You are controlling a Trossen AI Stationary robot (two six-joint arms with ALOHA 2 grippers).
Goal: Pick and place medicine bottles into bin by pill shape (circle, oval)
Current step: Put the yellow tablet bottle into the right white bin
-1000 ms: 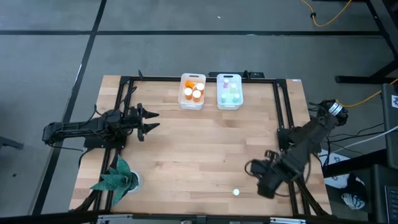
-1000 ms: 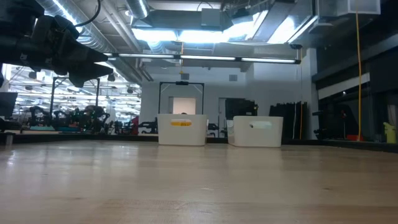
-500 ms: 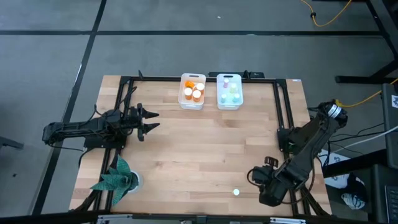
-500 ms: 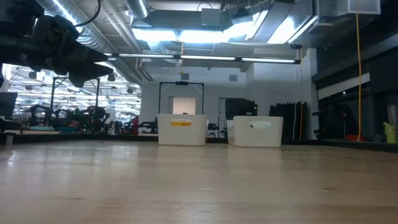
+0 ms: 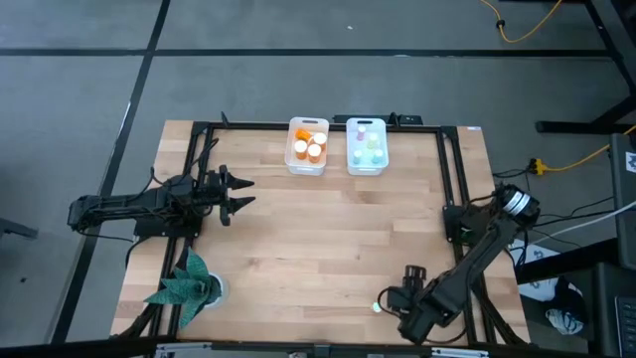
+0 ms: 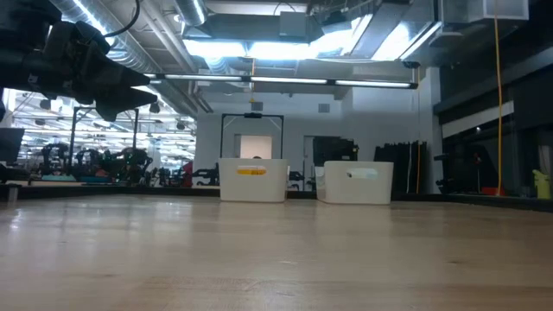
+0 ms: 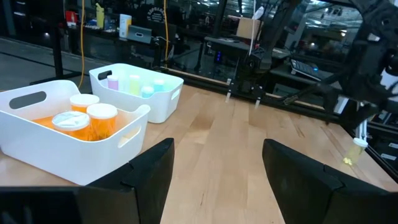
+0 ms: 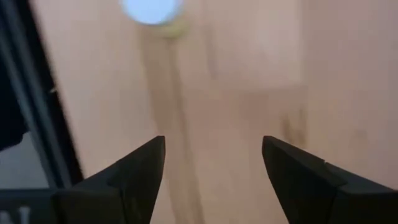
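The small pale bottle near the table's front edge is next for my right gripper to grab, by the sides at its white cap (image 5: 377, 307) (image 8: 152, 10).
A small pale bottle with a white cap (image 5: 378, 307) stands upright on the wooden table near its front edge. It also shows in the right wrist view (image 8: 151, 9) and the left wrist view (image 7: 356, 149). My right gripper (image 5: 393, 298) is open and empty just to the right of it, its fingers (image 8: 143, 177) spread wide and the bottle ahead of them. My left gripper (image 5: 238, 192) is open and empty above the table's left side. Orange bottles (image 5: 308, 147) stand in the left white bin (image 5: 293, 164). Pale green bottles (image 5: 366, 149) stand in the right white bin (image 5: 350, 164).
The two bins stand side by side at the table's far edge; they also show in the low view (image 6: 253, 180). A black frame (image 5: 452, 179) runs along the table's sides. A green leafy object (image 5: 184, 283) sits at the near left corner. Bare wood lies between the arms.
My right gripper has swung toward the table's near edge and a little to the left, closing in on the small bottle. The bottle has stayed where it was.
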